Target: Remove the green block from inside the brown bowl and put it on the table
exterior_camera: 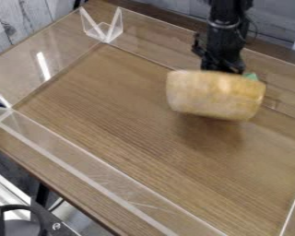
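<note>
Next, my gripper should keep hold of the bowl's rim [219,73] and turn the bowl further to leave the green block on the table, as the block is still behind the tipped brown bowl's upper edge.
The brown bowl [212,96] is held tipped in the air above the table [100,111] by my gripper, its rounded underside turned toward the camera and its opening facing away. Only a small sliver of the green block [253,78] peeks out past the bowl's upper right edge; the rest is hidden behind the bowl. My black gripper [221,63] points down right behind the bowl's top edge. Its fingers are closed on the bowl's rim, and their tips are hidden by the bowl.
Low clear acrylic walls [66,159] edge the tabletop on all sides. A clear acrylic bracket [103,26] stands at the back left corner. Bare wood stretches left and in front of the bowl.
</note>
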You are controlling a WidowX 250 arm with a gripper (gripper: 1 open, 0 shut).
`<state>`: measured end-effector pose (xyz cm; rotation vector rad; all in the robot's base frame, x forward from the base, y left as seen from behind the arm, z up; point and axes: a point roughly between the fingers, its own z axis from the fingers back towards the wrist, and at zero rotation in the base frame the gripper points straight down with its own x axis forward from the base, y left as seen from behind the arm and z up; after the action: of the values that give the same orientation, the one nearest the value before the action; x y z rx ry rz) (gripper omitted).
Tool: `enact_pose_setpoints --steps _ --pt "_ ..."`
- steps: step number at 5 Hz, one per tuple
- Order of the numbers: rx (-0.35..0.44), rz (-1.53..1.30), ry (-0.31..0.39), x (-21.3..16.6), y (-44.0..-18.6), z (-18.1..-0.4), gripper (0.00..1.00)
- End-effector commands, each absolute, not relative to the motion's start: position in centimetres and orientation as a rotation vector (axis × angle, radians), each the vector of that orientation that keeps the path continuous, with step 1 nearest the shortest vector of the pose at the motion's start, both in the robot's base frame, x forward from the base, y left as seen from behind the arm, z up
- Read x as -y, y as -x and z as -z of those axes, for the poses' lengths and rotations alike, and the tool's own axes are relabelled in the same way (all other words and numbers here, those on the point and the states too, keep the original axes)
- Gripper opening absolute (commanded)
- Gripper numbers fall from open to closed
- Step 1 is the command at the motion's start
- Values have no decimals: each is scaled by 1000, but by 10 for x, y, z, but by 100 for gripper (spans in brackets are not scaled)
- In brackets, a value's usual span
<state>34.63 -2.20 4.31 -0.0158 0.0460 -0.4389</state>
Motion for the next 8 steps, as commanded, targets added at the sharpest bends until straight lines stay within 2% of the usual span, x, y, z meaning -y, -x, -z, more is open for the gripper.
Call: enact_pose_setpoints --steps 1,2,3,4,5,6,7,8 --pt "25 469 6 41 -351 -53 0" --pt "45 482 5 57 -352 -40 0" --pt "27 481 39 52 -349 -50 100" --pt "8 476 71 45 -345 -60 0" --pt "-8 501 51 43 -347 -54 100" --pt "-21 521 35 41 -347 -50 0" --pt "-13 518 32 39 -348 -54 0" --pt "-7 509 28 35 -347 -58 100"
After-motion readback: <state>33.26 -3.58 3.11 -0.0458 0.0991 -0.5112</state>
